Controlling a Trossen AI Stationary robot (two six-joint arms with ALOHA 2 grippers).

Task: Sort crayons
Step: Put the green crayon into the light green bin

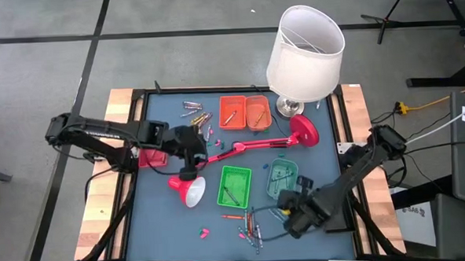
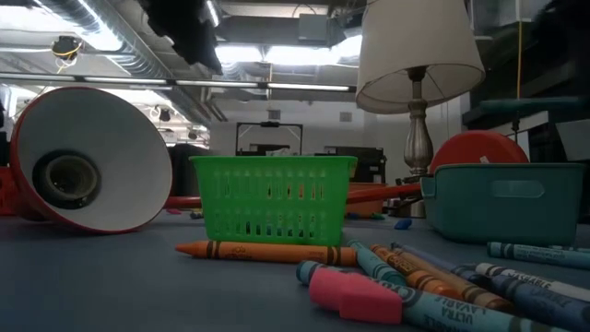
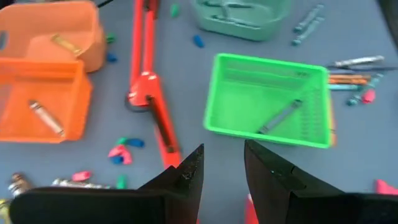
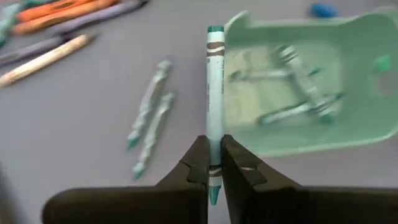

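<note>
The robot's right gripper should release the teal crayon, now just on the tray's near side, inside the teal tray, across the teal crayons (image 1: pixel 279 180) (image 4: pixel 270 78) lying there.
My right gripper (image 4: pixel 214 163) is shut on a teal crayon (image 4: pixel 214 93) just on the near side of the teal tray (image 4: pixel 311 81), which holds several teal crayons. Two more teal crayons (image 4: pixel 149 118) lie on the mat beside it. In the high view this gripper (image 1: pixel 289 203) is at the table's near right. My left gripper (image 3: pixel 222 165) is open and empty above the red desk lamp's arm (image 3: pixel 149 93), left of the green basket (image 3: pixel 267 99), which holds one grey crayon (image 3: pixel 280 115). Loose crayons (image 1: pixel 252 224) lie near the front edge and more (image 1: pixel 196 112) lie at the far left. My right gripper pinches the teal crayon near its pointed end (image 4: pixel 214 177) between its two fingertips. The crayon runs crosswise to the fingers and lies level. Its front tip (image 4: pixel 215 30) reaches the teal tray's rim, and the crayon is clear of the mat.
Two orange trays (image 1: pixel 245 112) with crayons stand at the far middle. A white-shaded table lamp (image 1: pixel 304 53) stands at the far right. The red desk lamp lies across the middle, its head (image 1: pixel 188 187) left of the green basket (image 1: pixel 235 185). A pink eraser (image 2: pixel 355 295) lies among the near crayons.
</note>
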